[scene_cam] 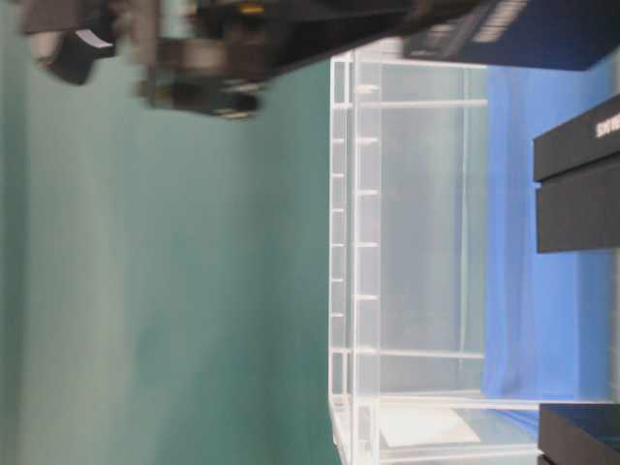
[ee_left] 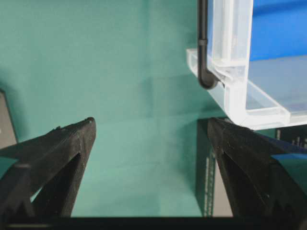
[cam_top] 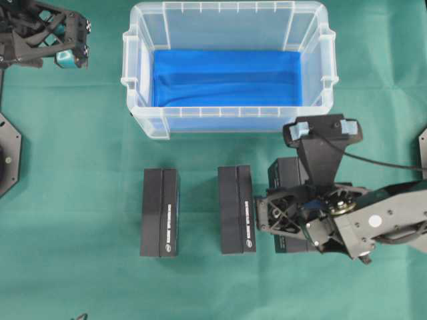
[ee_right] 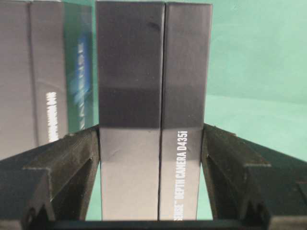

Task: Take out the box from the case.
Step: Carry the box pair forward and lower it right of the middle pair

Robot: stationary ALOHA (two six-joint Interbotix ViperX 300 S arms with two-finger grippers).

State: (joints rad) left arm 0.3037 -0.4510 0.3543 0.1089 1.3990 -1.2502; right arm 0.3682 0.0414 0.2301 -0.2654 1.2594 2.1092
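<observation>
Next, my right gripper sets the black box that I am holding down on the green cloth [cam_top: 296, 209], beside the nearer black box. The held box now lies in front of the case.
The case [cam_top: 227, 111] is a clear plastic bin with a blue lining, and no box shows inside it. Its corner appears in the left wrist view [ee_left: 240, 96] and its clear wall in the table-level view [scene_cam: 407, 242]. A black box [cam_top: 285, 175] is held lengthwise above the cloth in front of the case at the right. My right gripper [cam_top: 288, 212] is over it. In the right wrist view the box [ee_right: 153, 72] fills the gap, and my right gripper [ee_right: 151, 128] is shut on its two long sides. My left gripper [cam_top: 70, 50] hangs open at the far left with nothing in it [ee_left: 151, 124].
Two more black boxes [cam_top: 160, 212] [cam_top: 237, 209] lie side by side on the green cloth, left of the held one. The nearer of them [ee_right: 43, 72] shows beside the grip. A black cable [ee_left: 204, 48] runs down the case's corner.
</observation>
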